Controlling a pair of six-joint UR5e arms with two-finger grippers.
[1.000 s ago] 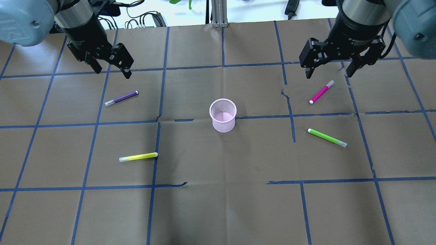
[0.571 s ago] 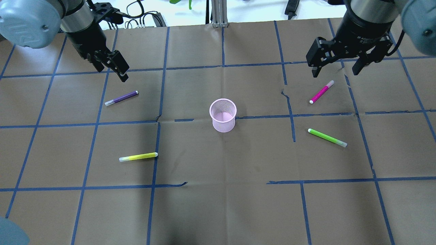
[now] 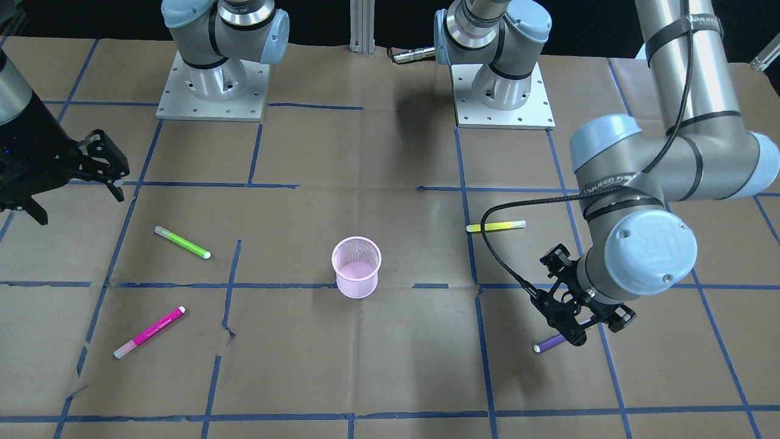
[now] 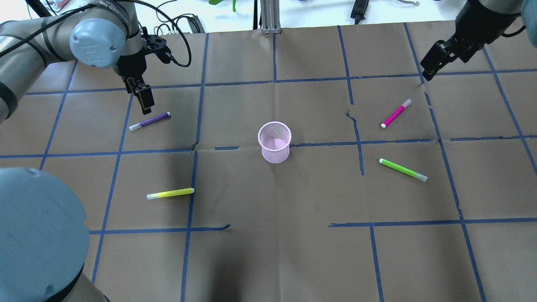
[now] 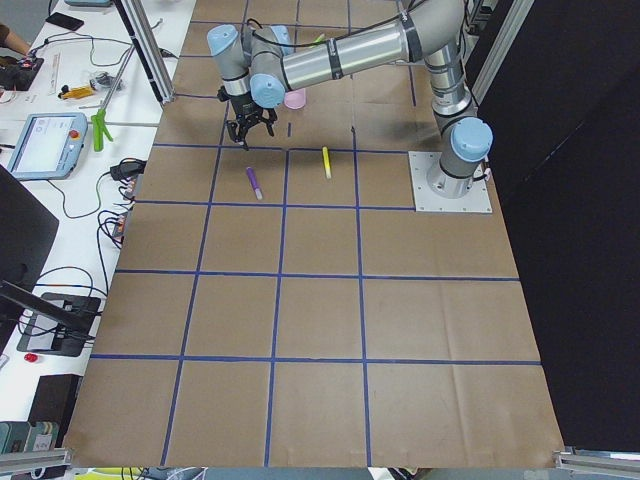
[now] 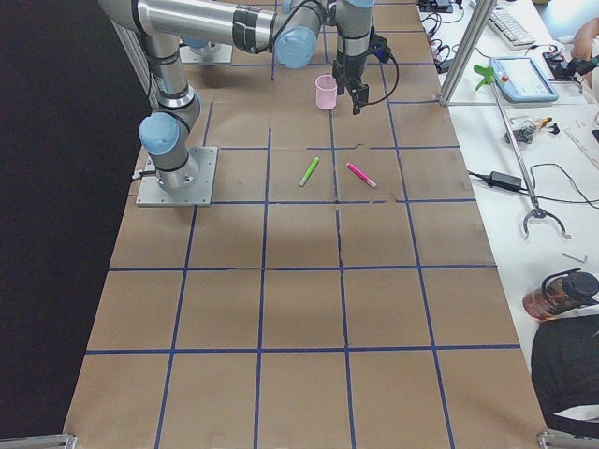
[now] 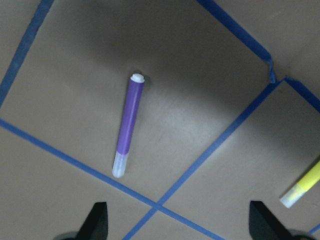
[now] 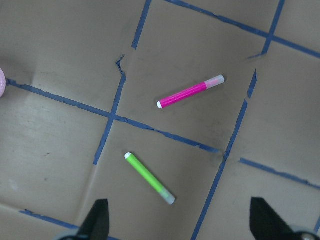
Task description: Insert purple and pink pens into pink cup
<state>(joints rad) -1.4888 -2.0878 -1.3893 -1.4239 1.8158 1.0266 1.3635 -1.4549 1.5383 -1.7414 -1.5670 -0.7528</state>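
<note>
Next, I move my left gripper to the purple pen and close it on its body (image 3: 545, 344) (image 7: 134, 92) beside the small white end, away from the pale cap.
The pink mesh cup (image 4: 274, 141) stands upright at the table's middle, also in the front view (image 3: 356, 267). The purple pen (image 4: 149, 121) lies flat left of it. My left gripper (image 4: 144, 102) hovers just behind the pen, open and empty. The left wrist view shows the pen (image 7: 128, 126) ahead of its spread fingertips (image 7: 97, 220). The pink pen (image 4: 396, 113) lies flat on the right. My right gripper (image 4: 431, 68) is open and empty, above and behind it. The right wrist view shows the pink pen (image 8: 190, 92).
A yellow pen (image 4: 170, 193) lies front left and a green pen (image 4: 403, 169) lies front right, near the pink pen. Brown paper with blue tape lines (image 4: 235, 82) covers the table. The left arm's elbow (image 4: 37, 235) looms over the front left corner.
Both wrists have turned. My left gripper has moved closer to the purple pen. My right gripper has moved back and to the right, away from the pink pen. The pens and cup are unmoved.
</note>
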